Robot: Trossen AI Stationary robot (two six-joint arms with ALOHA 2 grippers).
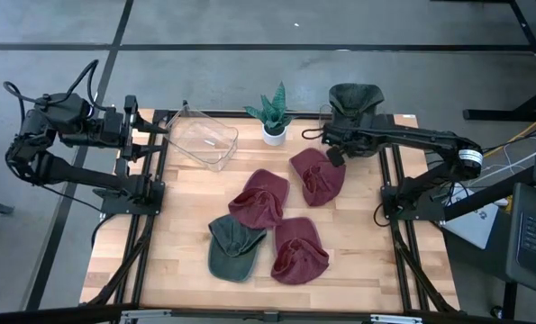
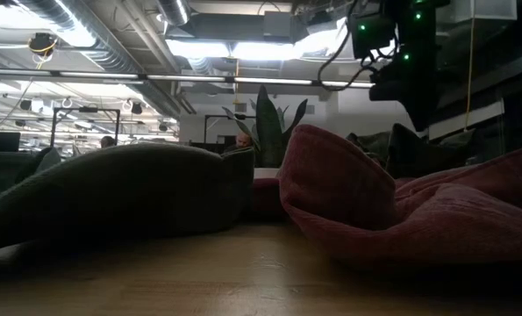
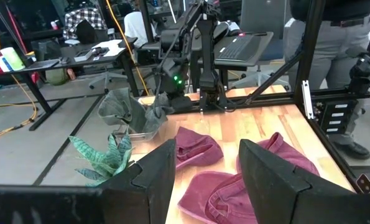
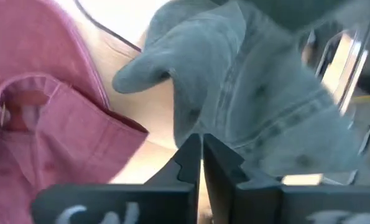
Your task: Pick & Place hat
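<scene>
The far green hat sticks out past the edge of the clear bin. Next, my right gripper opens, takes that hat and settles it inside the bin (image 3: 138,137).
Three maroon hats (image 1: 317,174) (image 1: 260,198) (image 1: 299,250) and a green hat (image 1: 234,247) lie flat on the wooden table. Another green hat (image 1: 355,97) sits at the far right corner, draped over a clear bin (image 4: 337,56). My right gripper (image 1: 335,155) (image 4: 201,155) hangs shut above the table, between the far maroon hat (image 4: 41,124) and that green hat (image 4: 247,81), and points steeply down. Nothing shows between its fingers. My left gripper (image 1: 150,129) (image 3: 206,180) waits open and empty at the table's far left edge.
A clear empty container (image 1: 204,139) stands at the far left of the table. A potted plant (image 1: 274,112) stands at the far middle. Bare wood lies along the near edge and the right side. People stand beyond the table in the left wrist view.
</scene>
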